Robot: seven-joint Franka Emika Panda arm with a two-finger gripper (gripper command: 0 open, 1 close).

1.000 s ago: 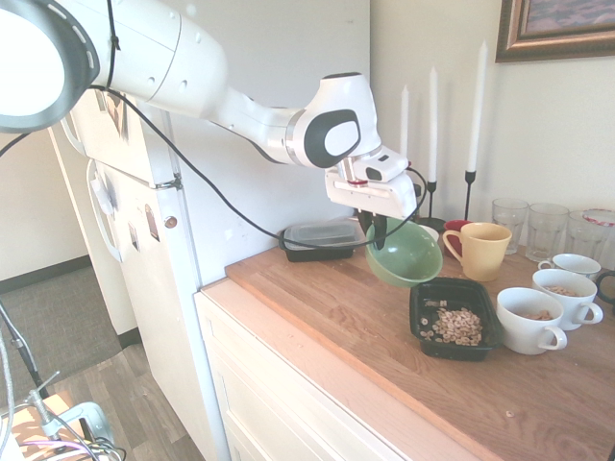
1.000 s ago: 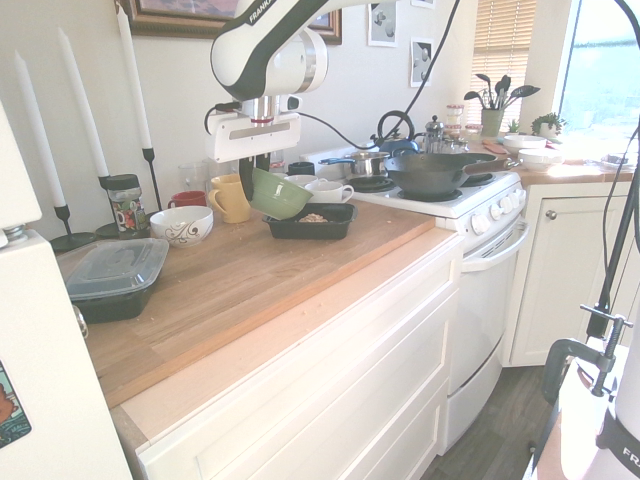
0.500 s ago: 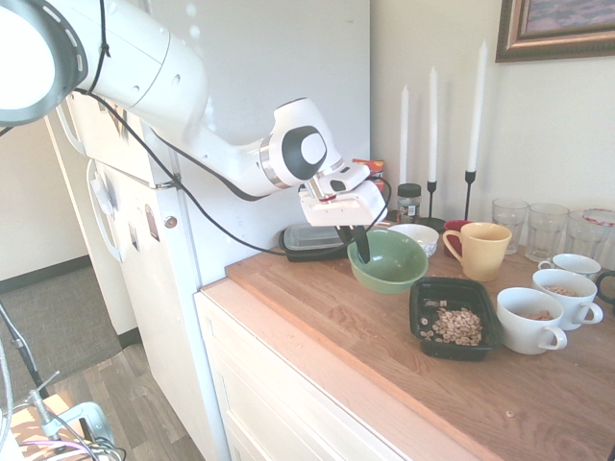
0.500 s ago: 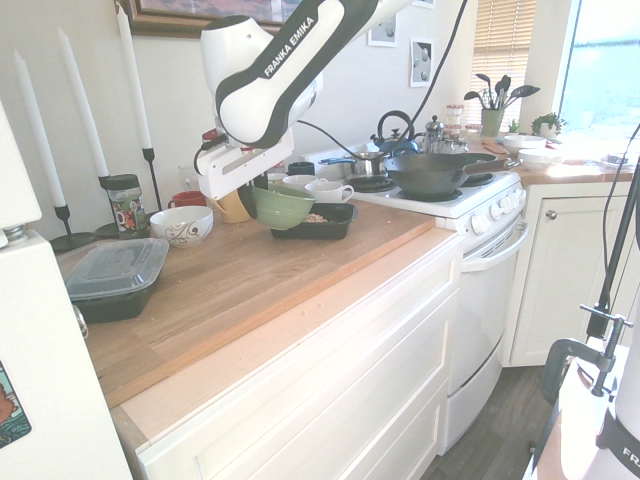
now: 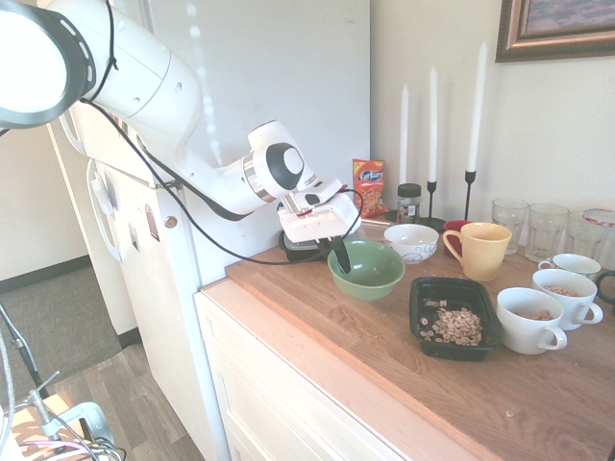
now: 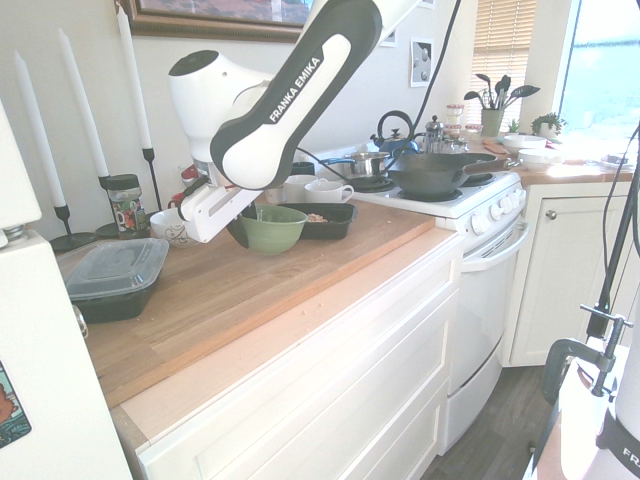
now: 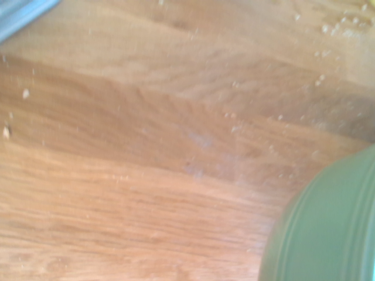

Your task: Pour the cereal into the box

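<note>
Next, I let go of the green bowl, held on or just above the counter, on the wooden counter (image 6: 251, 263) beside the black tray, toward the clear-lidded container.
The cereal (image 5: 455, 325) lies as a tan heap inside the box (image 5: 426, 290), a shallow black tray on the wooden counter, also seen as the box (image 6: 340, 222) behind the bowl. Left of the tray a green bowl (image 5: 368, 270) stands upright on or just above the counter, looking empty. My gripper (image 5: 338, 254) is shut on the green bowl's near-left rim, one dark finger reaching inside. The second exterior view shows the green bowl (image 6: 272, 228) with my gripper (image 6: 243, 220) at its left rim. Part of the green bowl (image 7: 328, 228) fills a corner of the wrist view over bare wood.
A black container with clear lid (image 5: 306, 245) sits behind the gripper. A white patterned bowl (image 5: 411, 242), yellow mug (image 5: 480, 250), white cups (image 5: 533, 319), glasses (image 5: 546, 229), candles (image 5: 475, 106), a snack bag (image 5: 367, 184) and a jar (image 5: 410, 202) crowd the back. A stove (image 6: 440, 185) lies beyond the counter end.
The bowl went from tilted above the tray to upright, moving left and down to the counter beside the tray, still in my grip. The arm swung left with it.
</note>
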